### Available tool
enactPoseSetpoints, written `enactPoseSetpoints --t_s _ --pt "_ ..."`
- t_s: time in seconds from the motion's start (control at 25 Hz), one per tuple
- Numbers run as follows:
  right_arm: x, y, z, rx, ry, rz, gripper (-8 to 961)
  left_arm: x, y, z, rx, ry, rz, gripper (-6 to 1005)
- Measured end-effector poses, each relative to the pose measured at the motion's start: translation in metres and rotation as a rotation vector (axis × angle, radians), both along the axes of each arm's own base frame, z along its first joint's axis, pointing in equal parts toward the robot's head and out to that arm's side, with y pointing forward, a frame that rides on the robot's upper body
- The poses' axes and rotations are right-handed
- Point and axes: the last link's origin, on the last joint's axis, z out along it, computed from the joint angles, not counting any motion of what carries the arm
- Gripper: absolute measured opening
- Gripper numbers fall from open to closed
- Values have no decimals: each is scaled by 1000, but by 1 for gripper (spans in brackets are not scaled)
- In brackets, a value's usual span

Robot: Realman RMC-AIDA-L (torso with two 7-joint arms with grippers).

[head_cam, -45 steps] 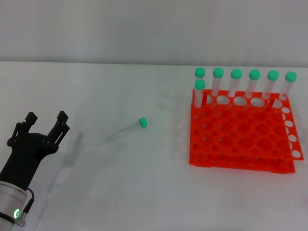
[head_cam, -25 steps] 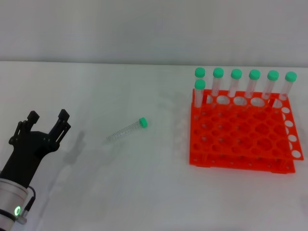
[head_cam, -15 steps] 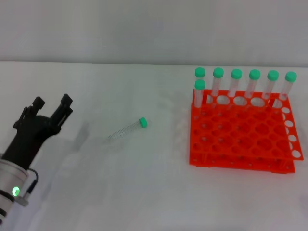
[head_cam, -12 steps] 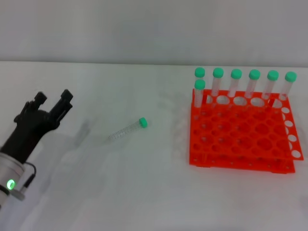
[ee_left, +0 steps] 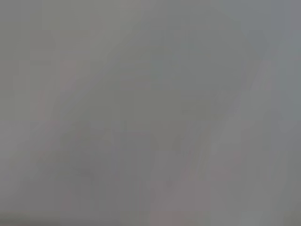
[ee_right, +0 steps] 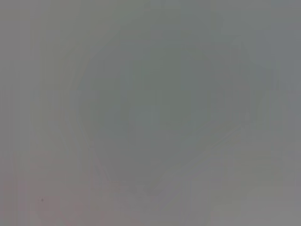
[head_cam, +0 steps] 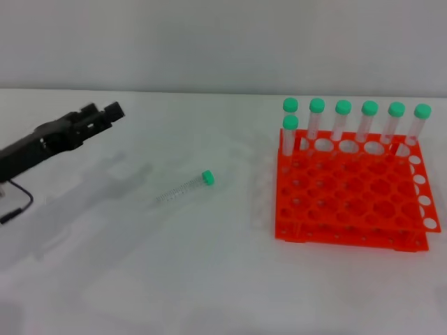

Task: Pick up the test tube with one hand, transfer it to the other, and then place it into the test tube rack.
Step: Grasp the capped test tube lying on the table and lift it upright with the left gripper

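The robot's left gripper will close on the bottom end (head_cam: pixel 161 200) of the lying test tube, opposite the tube's mint-green cap.
The test tube (head_cam: pixel 184 187) lies on its side on the white table, its mint-green cap (head_cam: pixel 207 177) pointing toward the rack. My left gripper (head_cam: pixel 103 112) hovers to the tube's upper left, turned sideways with its black fingers pointing right. It is open and holds nothing. The orange test tube rack (head_cam: pixel 356 199) stands on the right side of the table. My right gripper is out of view. Both wrist views show only plain grey.
Several green-capped tubes (head_cam: pixel 343 120) stand upright in the rack's back row, with one more (head_cam: pixel 290 134) in the row in front at its left end. A black cable (head_cam: pixel 21 199) hangs from the left arm.
My left arm has risen and swung up and to the right. The gripper has rolled from finger-up to lying sideways above the table. The tube and rack have not moved.
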Motion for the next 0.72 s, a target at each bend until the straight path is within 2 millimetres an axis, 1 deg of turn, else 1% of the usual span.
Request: enactPoseSetpoints --t_s 0.12,0.16,0.32,0.52,0.72 --pt "0 0 0 -2 -1 0 832 7 11 9 -115 54 6 880" --pt "0 -1 -1 -4 -2 1 832 13 17 15 -158 91 4 880" --pt "0 0 -1 -6 -3 4 833 27 28 27 -221 169 -7 880" --pt "-1 0 -1 -7 -2 6 833 44 44 32 -309 300 -10 879" --pt "-2 1 -2 -7 0 11 833 65 62 33 -391 508 -30 879"
